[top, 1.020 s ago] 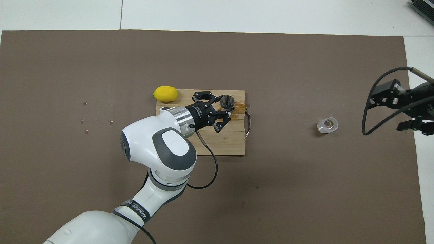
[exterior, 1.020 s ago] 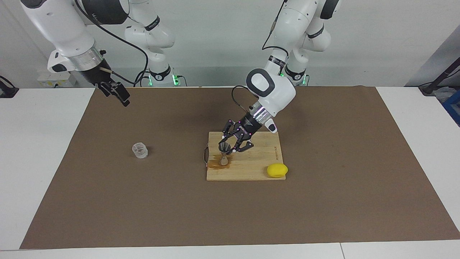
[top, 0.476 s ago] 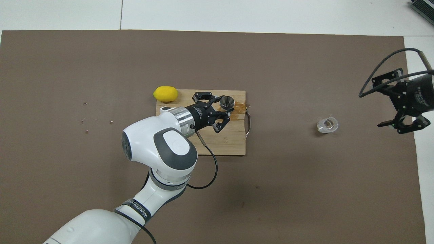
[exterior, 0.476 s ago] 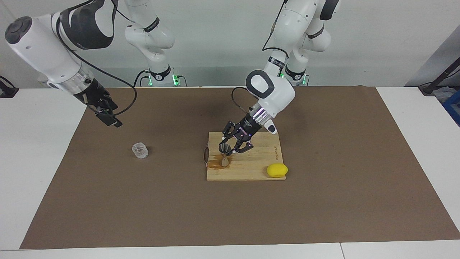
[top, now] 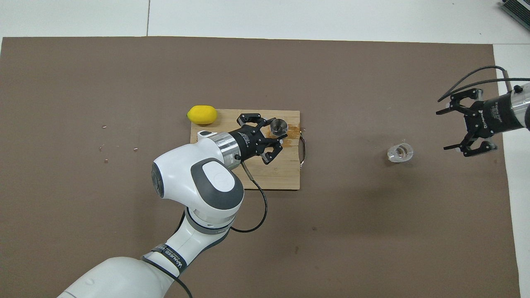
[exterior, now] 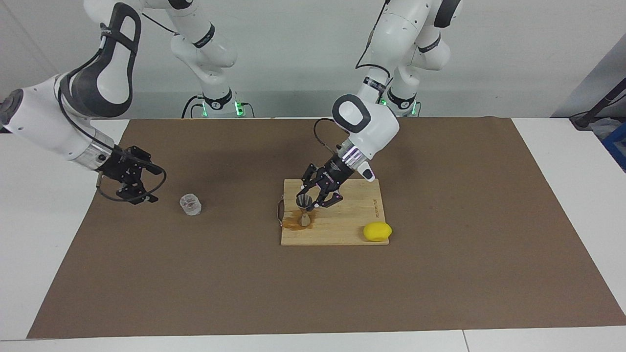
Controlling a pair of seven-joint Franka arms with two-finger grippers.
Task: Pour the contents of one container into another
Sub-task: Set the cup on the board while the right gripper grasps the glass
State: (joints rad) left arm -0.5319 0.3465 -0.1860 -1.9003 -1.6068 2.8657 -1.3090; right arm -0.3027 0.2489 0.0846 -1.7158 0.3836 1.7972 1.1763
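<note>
The robot's right gripper should next close around the sides [top: 398,154] of the clear faceted glass cup, just below the cup's rim.
The clear faceted glass cup [exterior: 190,204] [top: 400,152] stands on the brown mat toward the right arm's end of the table. My right gripper [exterior: 154,186] [top: 446,130] is open and low beside the cup, a gap away, with its fingers pointing at it. The steel hourglass jigger [exterior: 304,209] [top: 278,126] stands upright on the wooden cutting board [exterior: 342,225] [top: 281,174]. My left gripper [exterior: 317,192] [top: 271,136] is tilted down, with its fingertips closed on the jigger's upper cone.
A yellow lemon [exterior: 377,231] [top: 202,114] lies at the board's corner toward the left arm's end. A brown spill [exterior: 292,225] [top: 293,131] stains the board at the jigger's foot. A metal handle sits on the board's edge nearest the cup.
My right arm has swung down from high over the mat's edge to a low spot beside the glass cup, gripper open. My left gripper has barely shifted at the jigger.
</note>
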